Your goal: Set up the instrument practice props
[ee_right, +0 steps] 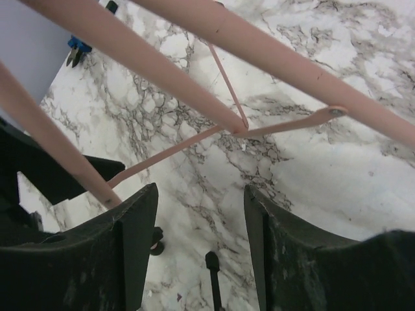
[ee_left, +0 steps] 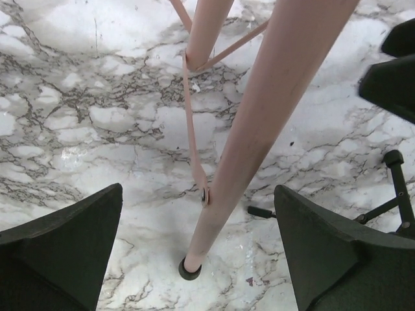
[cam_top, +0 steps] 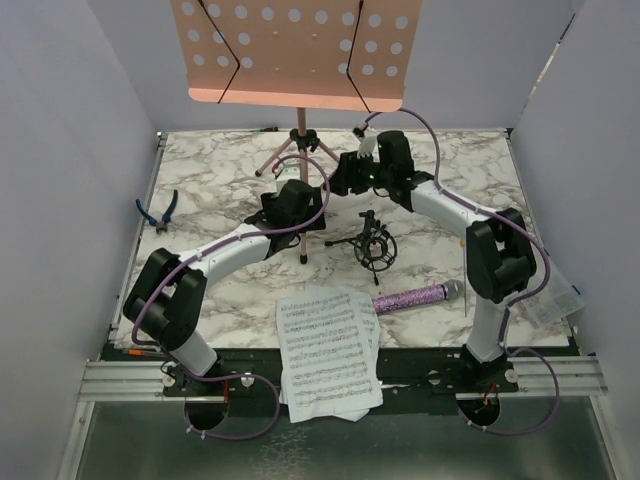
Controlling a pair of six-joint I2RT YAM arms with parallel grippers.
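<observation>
The white sheet-music page's far corner (cam_top: 282, 305), on the side away from the purple microphone, is next for my left gripper to go to and close on.
The pink perforated music stand (cam_top: 295, 50) stands upright at the back of the marble table on its tripod legs (cam_top: 285, 152). My left gripper (ee_left: 198, 253) is open. The stand's near leg (ee_left: 246, 149) runs down between its fingers without touching them, and the black foot (ee_left: 189, 269) rests on the table. My right gripper (ee_right: 201, 220) is open just under the other pink legs (ee_right: 272, 52), with nothing between its fingers. The black shock-mount (cam_top: 375, 248) stands mid-table. The purple microphone (cam_top: 415, 298) lies to its right. White sheet-music pages (cam_top: 328, 350) hang over the front edge.
Blue-handled pliers (cam_top: 158, 212) lie by the left wall. A clear plastic box (cam_top: 555, 300) sits at the right edge. Grey walls close in three sides. A leg tip of the shock-mount (ee_right: 211, 262) shows below my right fingers.
</observation>
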